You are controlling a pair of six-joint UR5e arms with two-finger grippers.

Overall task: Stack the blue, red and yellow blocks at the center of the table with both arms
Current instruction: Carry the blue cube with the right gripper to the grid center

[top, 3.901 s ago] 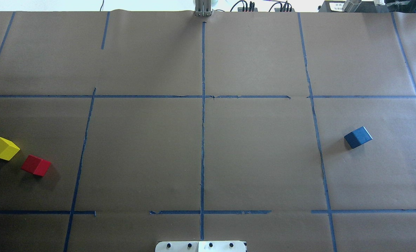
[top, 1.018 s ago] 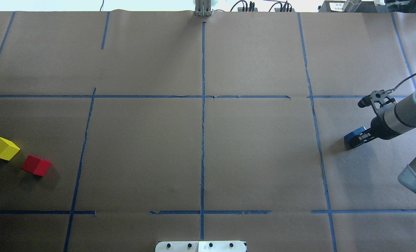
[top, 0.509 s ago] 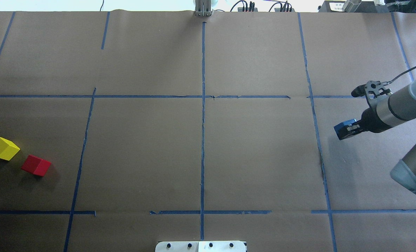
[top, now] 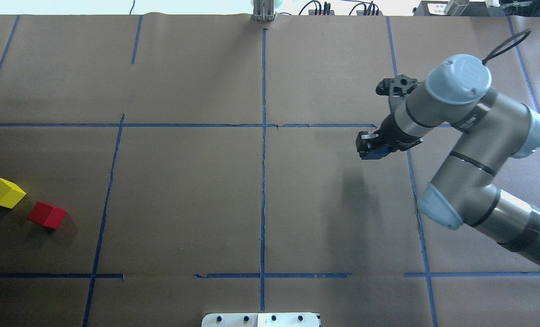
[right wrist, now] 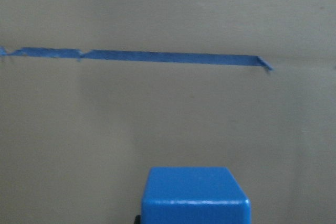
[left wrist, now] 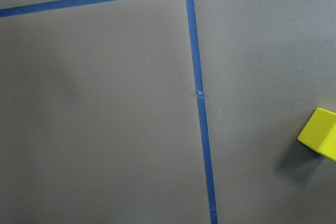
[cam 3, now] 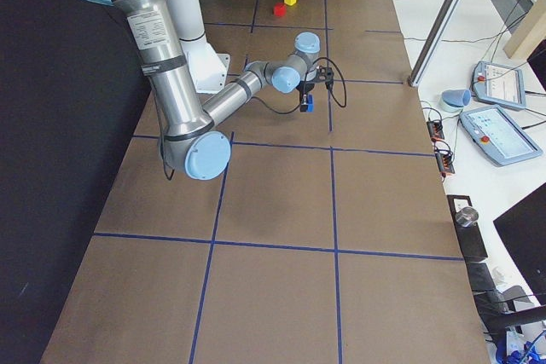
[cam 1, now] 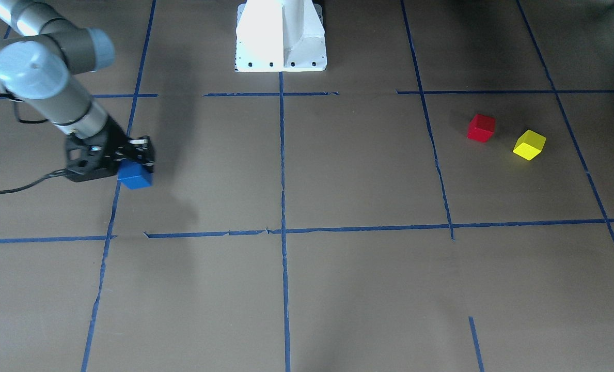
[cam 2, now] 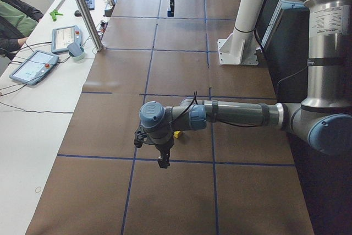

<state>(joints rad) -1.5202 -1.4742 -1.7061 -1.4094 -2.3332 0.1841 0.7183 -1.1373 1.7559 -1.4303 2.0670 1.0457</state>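
The blue block, which is held above the table now, will be put down by my right gripper on the middle tape line (cam 1: 285, 186), just short of its crossing toward the white pedestal base.
My right gripper (top: 370, 146) is shut on the blue block (top: 372, 154) and holds it above the table (top: 183, 190), just left of the right-hand tape line. The block also shows under the fingers from across the table (cam 1: 135, 176) and fills the bottom of the right wrist view (right wrist: 197, 195). The red block (top: 47, 214) and the yellow block (top: 5, 192) lie side by side at the far left. My left gripper (cam 2: 163, 160) hangs well above the table near the yellow block (cam 2: 177, 134); I cannot tell if it is open. In the left wrist view the yellow block (left wrist: 320, 140) sits at the right edge.
The white pedestal base (cam 1: 281, 36) stands at the robot's edge of the table. Beyond the far edge a side bench carries tablets (cam 2: 33, 67) and a metal post (cam 2: 85, 9). A person's sleeve (cam 2: 11, 20) shows there.
The right arm came in, took hold of the blue block and has lifted it and carried it leftward past the right tape line. Red and yellow blocks have not moved.
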